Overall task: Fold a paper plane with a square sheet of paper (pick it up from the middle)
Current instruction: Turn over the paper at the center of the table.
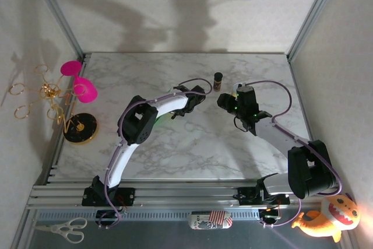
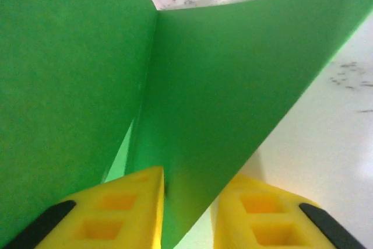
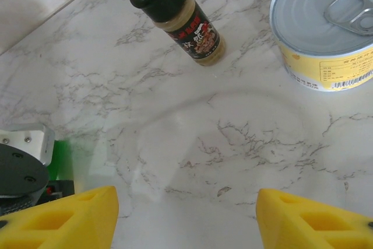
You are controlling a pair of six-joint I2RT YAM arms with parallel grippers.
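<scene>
I need to use my left gripper to regrip the green paper and lay it flat beside my right gripper (image 1: 201, 119), because the paper's flap stands up, away from my right gripper.
The bright green sheet of paper (image 2: 221, 86) is folded, with a sharp crease running up from my left gripper (image 2: 195, 176). Its lower point sits between the yellow fingers. The paper lies against the left finger (image 2: 125, 208), while white table shows between it and the right finger (image 2: 262, 211), so the jaws stand apart. From this close I cannot tell whether it has a paper plane's shape. In the top view my left gripper (image 1: 198, 94) is at mid-table, with green paper (image 1: 166, 116) peeking out under the arm. My right gripper (image 3: 186, 202) is part open over bare marble, with the green paper's edge (image 3: 61, 155) to its left.
A spice bottle (image 3: 180, 18) with a black cap and a yellow tin can (image 3: 326, 27) stand just beyond my right gripper (image 1: 224, 102). A gold stand with a pink goblet (image 1: 76, 103) sits at the table's left edge. Scissors (image 1: 61, 230) and a plush toy (image 1: 326, 217) lie off the table's near side.
</scene>
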